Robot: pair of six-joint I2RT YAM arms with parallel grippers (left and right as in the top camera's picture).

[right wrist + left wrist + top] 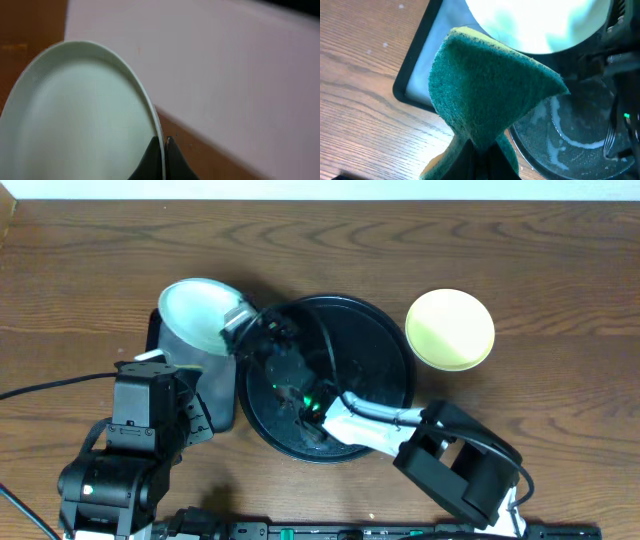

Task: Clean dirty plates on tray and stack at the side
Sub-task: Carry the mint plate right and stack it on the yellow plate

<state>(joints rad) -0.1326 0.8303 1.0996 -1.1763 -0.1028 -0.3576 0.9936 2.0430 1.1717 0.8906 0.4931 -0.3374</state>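
Note:
The robot's right gripper will put the pale aqua plate down on top of the pale yellow plate (pixel 452 329).
My right gripper (pixel 243 318) reaches across the round black tray (pixel 375 345) and is shut on the rim of a pale aqua plate (pixel 198 310). It holds the plate tilted above the rectangular tray. The right wrist view shows the jaws (pixel 163 150) pinching that plate's edge (pixel 80 115). My left gripper (pixel 480 157) is shut on a green sponge (pixel 485 85) just below the plate (pixel 540 22). The pale yellow plate (pixel 450 328) lies on the table right of the round tray. A second aqua plate is not visible.
The smaller black rectangular tray (pixel 158 330) sits left of the round tray; its rim shows in the left wrist view (pixel 412 67). The round tray's floor (pixel 570 132) has wet whitish streaks. The right arm lies over the tray's front half.

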